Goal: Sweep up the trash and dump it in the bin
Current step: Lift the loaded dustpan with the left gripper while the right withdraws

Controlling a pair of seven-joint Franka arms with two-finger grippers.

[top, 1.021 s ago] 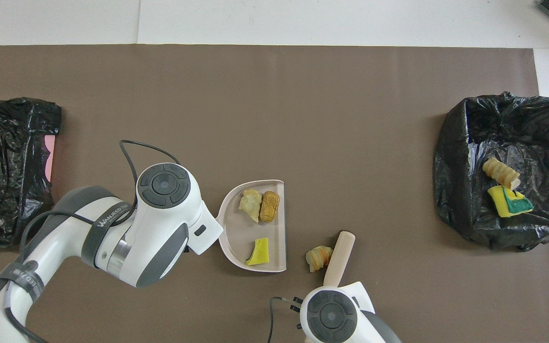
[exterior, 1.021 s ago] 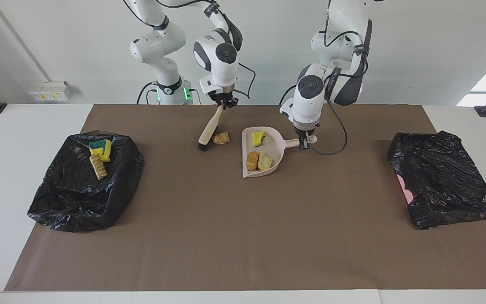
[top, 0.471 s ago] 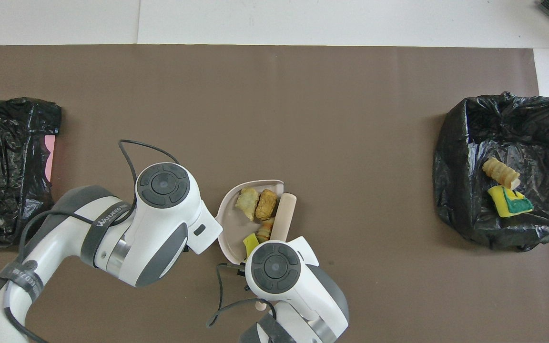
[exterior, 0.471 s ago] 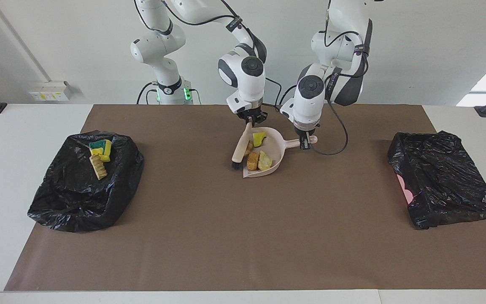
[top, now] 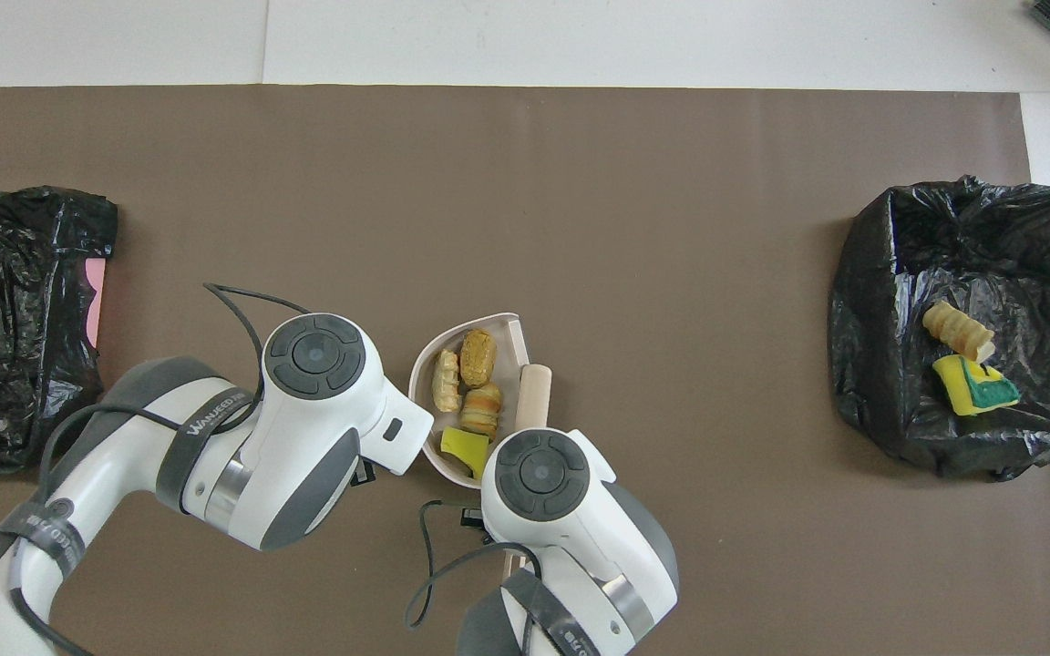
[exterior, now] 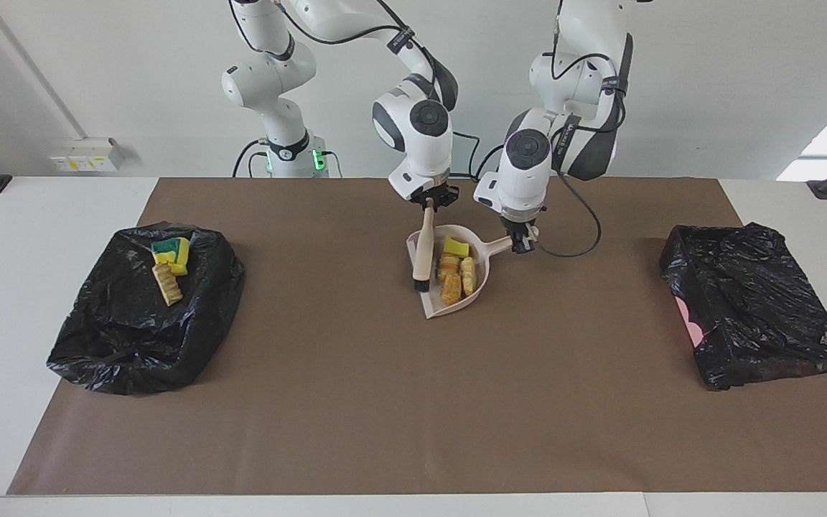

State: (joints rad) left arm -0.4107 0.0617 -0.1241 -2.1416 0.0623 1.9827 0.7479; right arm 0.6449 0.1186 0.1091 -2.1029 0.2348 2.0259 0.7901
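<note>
The robot's right gripper should set the beige brush down on the brown mat (top: pixel 474 505) while the left gripper carries the dustpan away.
A beige dustpan (exterior: pixel 449 307) lies mid-table and holds several trash pieces: a yellow sponge piece (exterior: pixel 454 248) and tan foam lumps (exterior: pixel 449 271). My left gripper (exterior: pixel 521 243) is shut on the dustpan's handle (exterior: pixel 500 246). My right gripper (exterior: pixel 429 203) is shut on a beige brush (exterior: pixel 424 244), whose dark bristles (exterior: pixel 419 286) rest at the pan's mouth. In the overhead view the pan (top: pixel 507 342), the lumps (top: pixel 478 357) and the brush handle (top: pixel 534 394) show, while the wrists hide both grippers. The black-bagged bin (exterior: pixel 148 323) at the right arm's end holds a yellow-green sponge (exterior: pixel 173 251) and a tan lump (exterior: pixel 167 282).
A second black-bagged bin (exterior: pixel 754 305) stands at the left arm's end of the table, a pink edge showing; in the overhead view it (top: pixel 15 310) sits at the mat's edge. A brown mat (exterior: pixel 385 402) covers the table. The left arm's cable (exterior: pixel 571 244) loops beside the dustpan handle.
My right gripper swept the brush toward the dustpan and pushed the loose tan lump into it. The dustpan has turned about its handle, and the pieces in it have shifted together.
</note>
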